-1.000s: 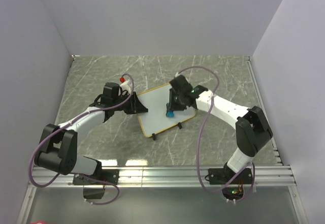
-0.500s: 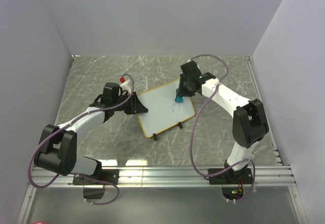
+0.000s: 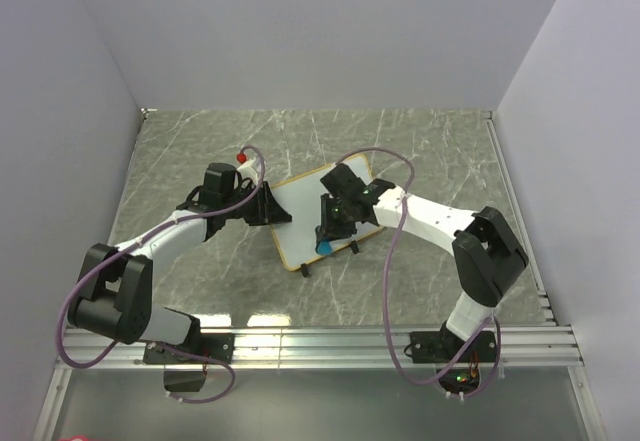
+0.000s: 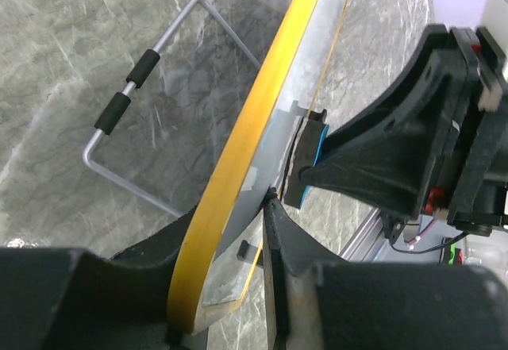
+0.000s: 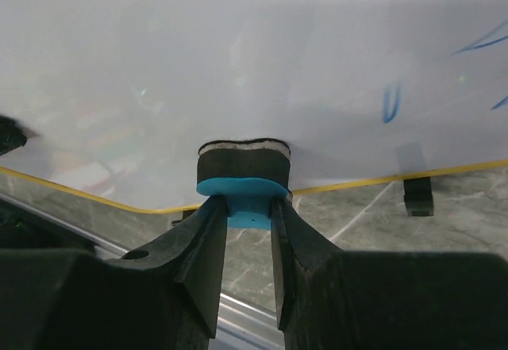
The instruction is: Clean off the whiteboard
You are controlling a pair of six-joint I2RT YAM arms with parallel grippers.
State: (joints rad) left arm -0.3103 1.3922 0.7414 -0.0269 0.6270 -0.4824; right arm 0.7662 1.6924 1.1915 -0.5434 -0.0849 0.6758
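My right gripper will let go of the blue eraser on the marble table (image 3: 413, 225) beneath its white forearm, just past the whiteboard.
The whiteboard (image 3: 305, 216), white with a thin tan frame and two black feet on its near edge, lies tilted at the table's middle. My left gripper (image 3: 275, 209) is shut on the whiteboard's left edge; the left wrist view shows the yellow frame (image 4: 238, 167) between the jaws. My right gripper (image 3: 327, 241) is shut on the small blue eraser (image 3: 323, 248) and presses its dark felt on the board near the near edge. In the right wrist view the eraser (image 5: 242, 191) sits between my fingers (image 5: 198, 243), and blue scribbles (image 5: 389, 102) remain at the right.
A red part (image 3: 242, 154) sits on the left arm's gripper. A grey wire stand (image 4: 127, 104) shows behind the board in the left wrist view. Grey walls close in the marble table; a metal rail (image 3: 330, 339) runs along the near edge.
My right gripper swept the eraser from near the board's middle toward the near edge. The left gripper and the board have stayed in place.
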